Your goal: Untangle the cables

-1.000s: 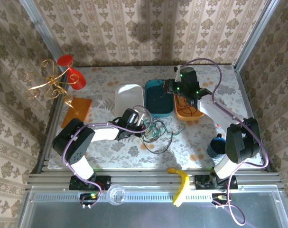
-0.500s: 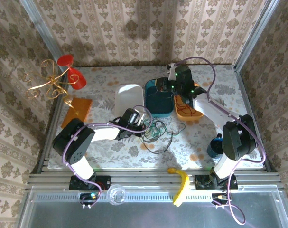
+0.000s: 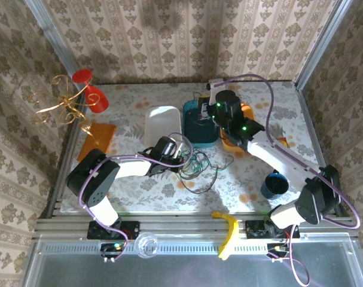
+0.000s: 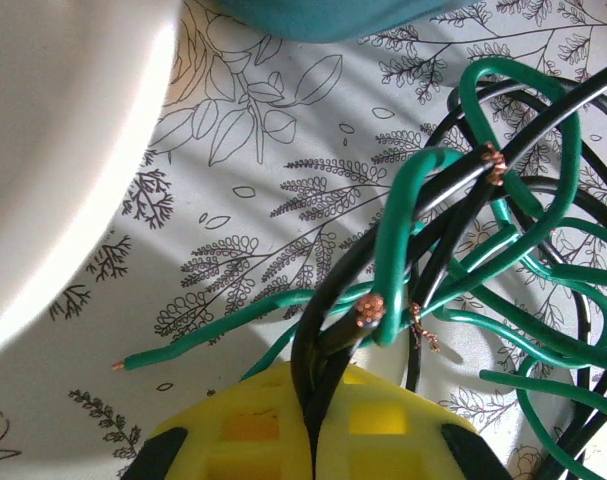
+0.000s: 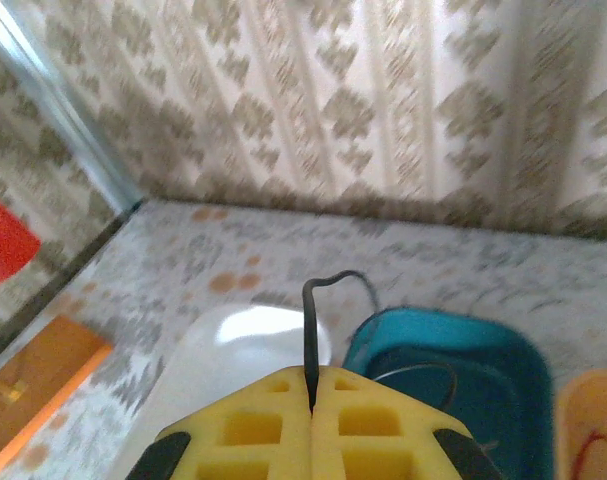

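Observation:
My right gripper is to let go of the thin black cable, which now trails into the bin, on the middle of the teal bin's bottom (image 3: 201,125) (image 5: 448,425).
A tangle of green (image 3: 196,162) and black cables lies on the flowered tablecloth in front of the teal bin (image 3: 199,128). My left gripper (image 3: 182,150) rests at the tangle's left edge. In the left wrist view it (image 4: 316,375) is shut on a black cable (image 4: 328,330) whose copper end sticks out beside green loops (image 4: 403,230). My right gripper (image 3: 206,103) hovers over the teal bin's far rim. In the right wrist view it (image 5: 311,375) is shut on a thin black cable (image 5: 309,320) that curls up and trails into the bin (image 5: 453,370). The red cable lies in the orange tray.
A white bin (image 3: 162,122) stands left of the teal one and an orange tray (image 3: 234,145) right of it. At the left are a red cup (image 3: 92,98), a gold wire stand (image 3: 64,107) and an orange board (image 3: 97,139). A blue mug (image 3: 274,184) sits right; a banana (image 3: 228,230) lies on the front rail.
The right arm has risen higher over the teal bin's far rim, carrying the black cable. The left arm and the tangle have stayed put.

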`<control>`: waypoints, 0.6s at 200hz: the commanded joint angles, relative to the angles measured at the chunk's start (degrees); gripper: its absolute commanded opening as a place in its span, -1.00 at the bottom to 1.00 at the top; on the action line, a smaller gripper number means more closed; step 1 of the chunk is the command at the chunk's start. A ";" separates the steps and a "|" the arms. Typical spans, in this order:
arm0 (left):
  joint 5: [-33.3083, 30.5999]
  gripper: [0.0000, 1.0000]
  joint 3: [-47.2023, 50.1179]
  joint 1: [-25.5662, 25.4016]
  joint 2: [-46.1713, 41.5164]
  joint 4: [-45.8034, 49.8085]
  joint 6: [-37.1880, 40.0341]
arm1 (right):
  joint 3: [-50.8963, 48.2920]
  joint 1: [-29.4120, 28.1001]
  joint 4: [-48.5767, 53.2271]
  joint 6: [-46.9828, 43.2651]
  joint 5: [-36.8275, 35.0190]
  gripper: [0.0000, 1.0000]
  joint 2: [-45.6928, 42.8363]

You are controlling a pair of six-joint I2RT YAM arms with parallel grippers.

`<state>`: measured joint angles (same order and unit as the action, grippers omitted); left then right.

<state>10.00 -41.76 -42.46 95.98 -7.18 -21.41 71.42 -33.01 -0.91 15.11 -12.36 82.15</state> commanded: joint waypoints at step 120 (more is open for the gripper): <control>-3.47 -1.00 1.24 -0.52 2.45 9.94 -0.23 | -5.54 9.61 -3.00 12.67 16.55 -1.00 8.53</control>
<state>9.15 -42.11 -42.85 96.01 -6.66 -21.41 66.74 -24.16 -2.09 23.73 -0.49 88.42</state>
